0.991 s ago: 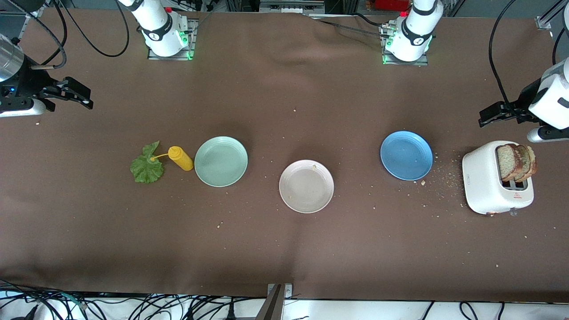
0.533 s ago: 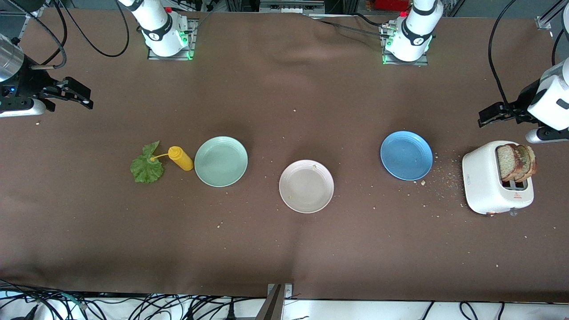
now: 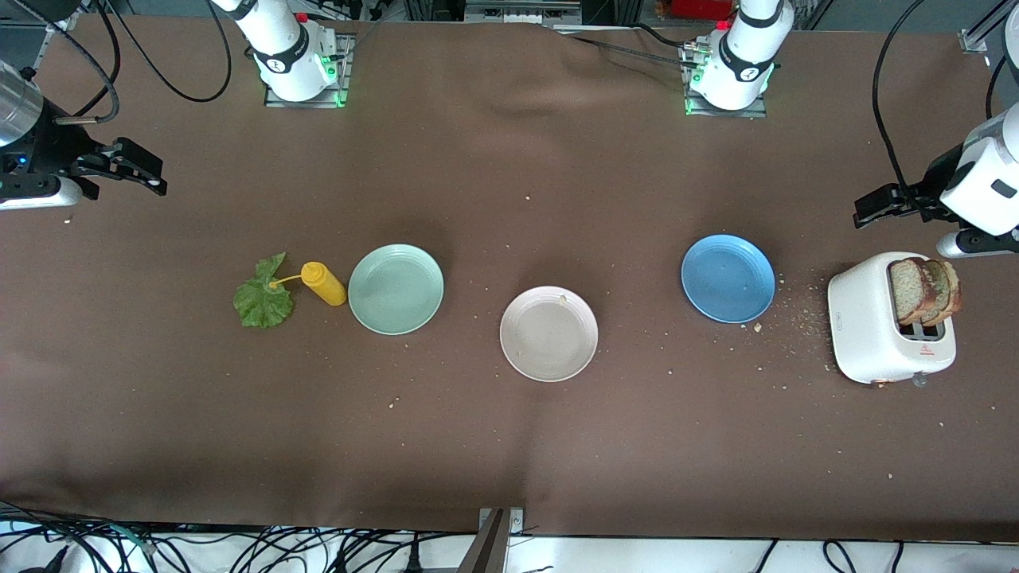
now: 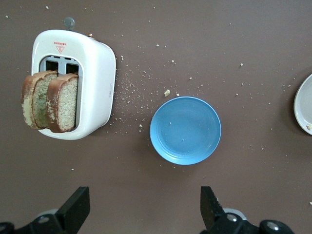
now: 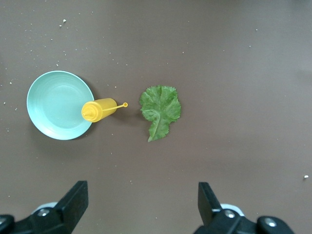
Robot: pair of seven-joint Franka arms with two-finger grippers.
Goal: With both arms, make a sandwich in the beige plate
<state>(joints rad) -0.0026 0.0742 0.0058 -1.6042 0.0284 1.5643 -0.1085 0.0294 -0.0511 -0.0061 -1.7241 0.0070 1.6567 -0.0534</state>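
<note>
The brown bread slice nearer the blue plate is in the white toaster. Next, my left gripper closes on its top crust (image 3: 930, 278) (image 4: 52, 110).
The beige plate (image 3: 548, 333) sits empty at the table's middle. Two brown bread slices (image 3: 923, 290) stand in a white toaster (image 3: 880, 328) at the left arm's end; they also show in the left wrist view (image 4: 49, 100). A green lettuce leaf (image 3: 261, 298) lies at the right arm's end, also in the right wrist view (image 5: 160, 110). My left gripper (image 3: 868, 208) is open and empty in the air, over the cloth beside the toaster. My right gripper (image 3: 147, 171) is open and empty, over bare cloth at the right arm's end.
A yellow squeeze bottle (image 3: 322, 282) lies between the lettuce and a mint-green plate (image 3: 396, 288). A blue plate (image 3: 728, 278) sits between the beige plate and the toaster. Crumbs are scattered on the brown cloth near the toaster.
My left gripper has hardly moved. The right arm has not moved.
</note>
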